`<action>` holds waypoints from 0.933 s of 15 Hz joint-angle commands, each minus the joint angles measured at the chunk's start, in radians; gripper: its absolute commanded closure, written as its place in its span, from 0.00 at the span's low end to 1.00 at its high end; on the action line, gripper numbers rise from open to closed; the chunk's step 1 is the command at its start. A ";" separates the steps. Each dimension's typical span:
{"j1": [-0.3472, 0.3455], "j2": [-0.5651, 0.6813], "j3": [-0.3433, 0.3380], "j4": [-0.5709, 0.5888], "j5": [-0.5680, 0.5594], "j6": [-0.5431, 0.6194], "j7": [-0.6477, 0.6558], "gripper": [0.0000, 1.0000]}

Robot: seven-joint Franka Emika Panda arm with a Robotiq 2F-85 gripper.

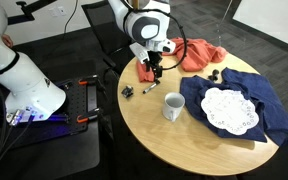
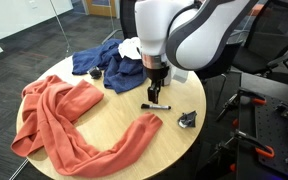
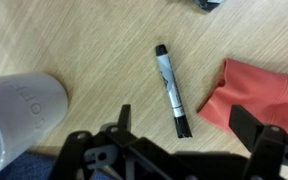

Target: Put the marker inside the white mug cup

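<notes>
The robot's gripper needs to close on the dark end of the marker point(image 1: 156, 84) point(image 3: 182, 123) next to the orange cloth, the end farther from the small black clip-like object.
The marker point(image 3: 171, 90), dark with a whitish middle section, lies flat on the round wooden table; it shows in both exterior views point(image 1: 150, 86) point(image 2: 156, 105). The white mug cup point(image 1: 173, 106) stands upright close beside it, and fills the left edge of the wrist view point(image 3: 19, 110). In an exterior view it is mostly hidden behind the arm point(image 2: 180, 75). My gripper point(image 3: 184, 125) is open and empty, just above the marker, with a finger on each side of its near end. It also shows in both exterior views point(image 1: 156, 68) point(image 2: 155, 92).
An orange cloth point(image 1: 194, 52) point(image 2: 64, 120) point(image 3: 259, 95) lies next to the marker. A blue cloth point(image 1: 249, 95) point(image 2: 99, 62) carries a white lace doily point(image 1: 229, 110). A small black clip-like object point(image 1: 128, 92) point(image 2: 188, 120) sits near the table edge point(image 1: 134, 125).
</notes>
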 commanded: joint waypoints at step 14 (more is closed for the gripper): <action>0.018 0.169 -0.034 0.072 0.022 0.177 -0.095 0.00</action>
